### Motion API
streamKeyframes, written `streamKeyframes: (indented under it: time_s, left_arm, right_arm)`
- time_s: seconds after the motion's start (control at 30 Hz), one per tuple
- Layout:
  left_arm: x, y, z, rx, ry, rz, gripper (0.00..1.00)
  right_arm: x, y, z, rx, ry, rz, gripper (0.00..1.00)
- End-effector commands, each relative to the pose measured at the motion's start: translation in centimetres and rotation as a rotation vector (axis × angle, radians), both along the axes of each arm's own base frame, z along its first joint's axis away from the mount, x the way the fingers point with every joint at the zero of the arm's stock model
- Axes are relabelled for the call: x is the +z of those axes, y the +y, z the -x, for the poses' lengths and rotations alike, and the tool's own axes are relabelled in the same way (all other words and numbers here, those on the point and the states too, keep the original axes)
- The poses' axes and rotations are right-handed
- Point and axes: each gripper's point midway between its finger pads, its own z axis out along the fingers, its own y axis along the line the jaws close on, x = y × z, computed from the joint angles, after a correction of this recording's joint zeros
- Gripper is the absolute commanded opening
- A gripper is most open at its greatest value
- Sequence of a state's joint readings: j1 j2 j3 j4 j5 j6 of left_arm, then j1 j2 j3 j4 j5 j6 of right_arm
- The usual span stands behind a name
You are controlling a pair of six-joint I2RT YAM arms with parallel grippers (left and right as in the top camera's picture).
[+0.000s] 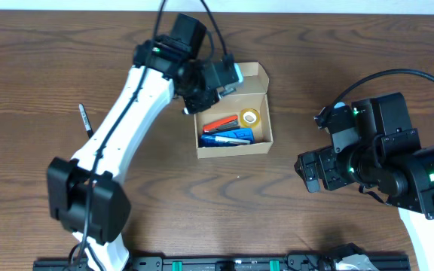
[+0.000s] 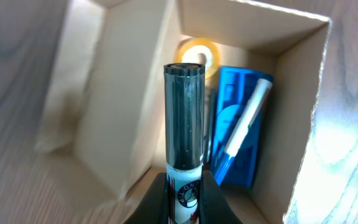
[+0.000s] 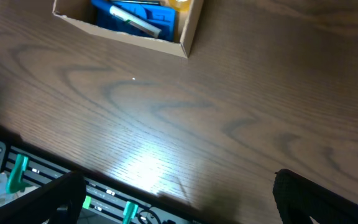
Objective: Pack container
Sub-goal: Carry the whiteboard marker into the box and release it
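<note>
Next, the left gripper releases the black-capped marker inside the container (image 1: pixel 230 112) (image 2: pixel 171 124), between the red stapler and the flap lid.
The tan cardboard container (image 1: pixel 256 147) stands open at the table's middle, its flap lid (image 1: pixel 253 77) folded back. Inside lie a red stapler (image 1: pixel 221 122), a blue pack (image 1: pixel 232 136) and a yellow tape roll (image 1: pixel 250 117). My left gripper (image 1: pixel 193 102) hovers over the container's left wall. In the left wrist view it (image 2: pixel 185 186) is shut on a black-capped marker (image 2: pixel 184 112), held above the container's inside (image 2: pixel 135 93). My right gripper (image 1: pixel 311 172) is open and empty to the right of the container; its fingers (image 3: pixel 179 205) are wide apart over bare table.
A black pen (image 1: pixel 85 119) lies on the table left of the left arm. The blue pack (image 2: pixel 241 124) carries a white pen (image 2: pixel 247 118) on top. The right wrist view shows the container's corner (image 3: pixel 188 37) and the table's front rail (image 3: pixel 36 171).
</note>
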State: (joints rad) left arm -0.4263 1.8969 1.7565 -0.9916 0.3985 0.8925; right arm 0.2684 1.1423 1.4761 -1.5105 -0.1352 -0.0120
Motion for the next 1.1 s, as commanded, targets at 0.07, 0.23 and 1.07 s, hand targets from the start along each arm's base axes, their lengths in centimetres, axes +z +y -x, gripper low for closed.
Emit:
streamKeyframes:
  time_s: [0.07,0.23,1.07]
  left_arm:
    - [-4.0,-1.9,1.4,-0.116,0.079,-0.026,0.06]
    - [-5.5,-2.7,2.1,-0.139,0.119,-0.043,0.06]
    - [-7.2,-4.7,3.3,-0.255,0.079,-0.117,0.06]
  right_arm:
    - [0.1,-0.1,0.1,-0.002,-0.004,-0.002,0.99]
    - [0.1,-0.1,0.1,-0.002,-0.004,-0.002,0.99]
    - [0.1,-0.1,0.1,-0.002,-0.004,-0.002,0.99]
